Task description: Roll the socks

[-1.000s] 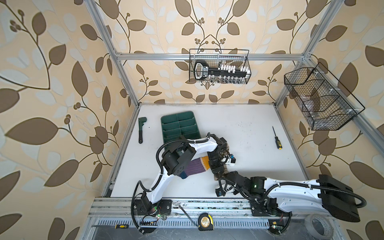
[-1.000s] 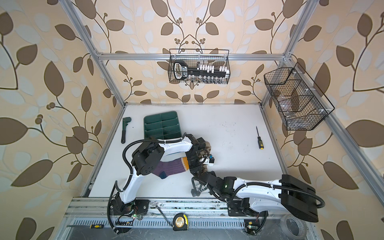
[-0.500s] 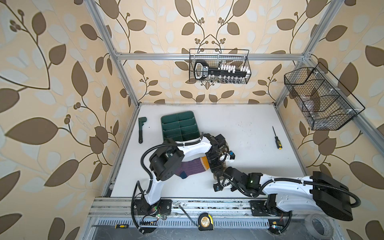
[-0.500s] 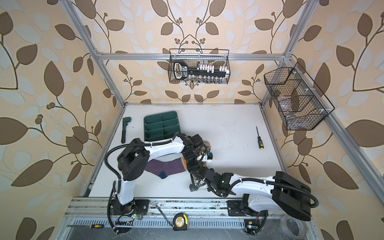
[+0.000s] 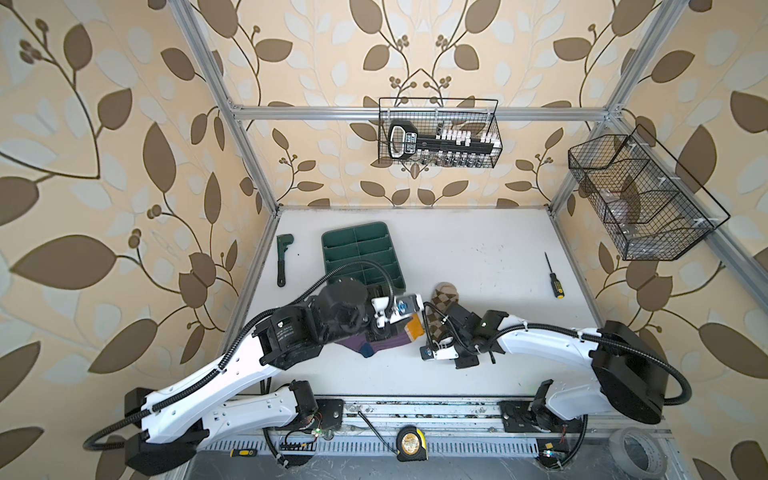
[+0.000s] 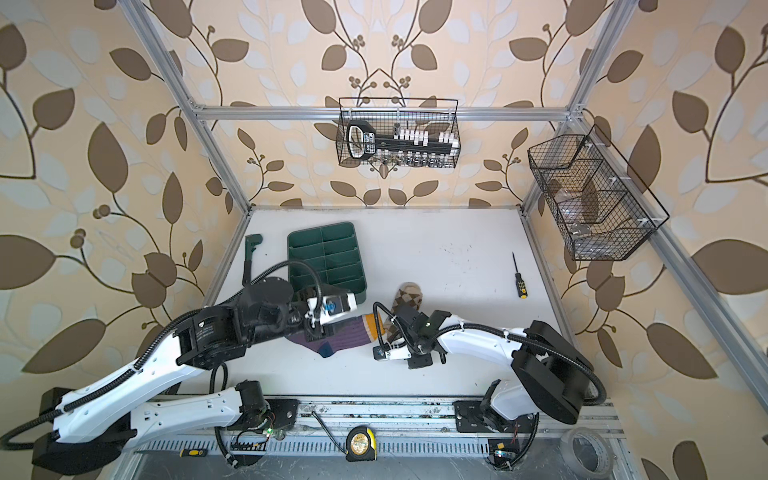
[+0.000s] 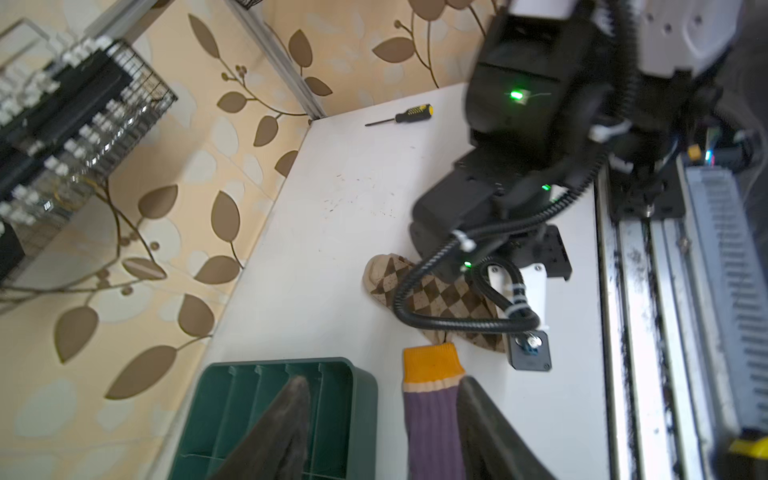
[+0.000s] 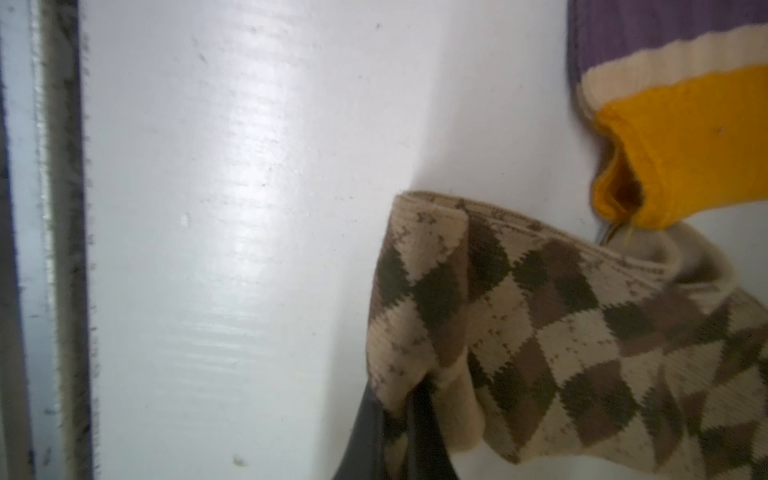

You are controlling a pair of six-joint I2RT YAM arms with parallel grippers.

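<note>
The argyle sock's cuff fold is held at one end only by my right gripper, so my left gripper will take the fold's loose end (image 8: 430, 220) near the mustard cuff before rolling.
The purple ribbed sock (image 5: 392, 341) (image 6: 345, 336) lies flat near the table's front, its mustard cuff (image 7: 432, 365) pointing at the argyle sock (image 5: 445, 296) (image 6: 409, 296). In the left wrist view my left gripper (image 7: 384, 401) stands open above the purple sock (image 7: 432, 424), with one fingertip (image 7: 478, 411) beside the fabric and the other over the green tray. My right gripper (image 8: 401, 419) is shut on a fold at the cuff edge of the argyle sock (image 8: 540, 316). That cuff lies right next to the mustard cuff (image 8: 685, 137).
A green divided tray (image 5: 357, 249) sits just behind the left gripper, and a wrench (image 5: 283, 258) lies left of it. At the right side lies a screwdriver (image 5: 552, 276). Wire baskets (image 5: 440, 137) (image 5: 640, 199) hang on the back and right walls. The metal rail (image 8: 45, 249) runs along the front.
My left gripper has opened and let go of the argyle sock. My right gripper has shut on the argyle sock's cuff edge, and my left arm has drawn back to the left.
</note>
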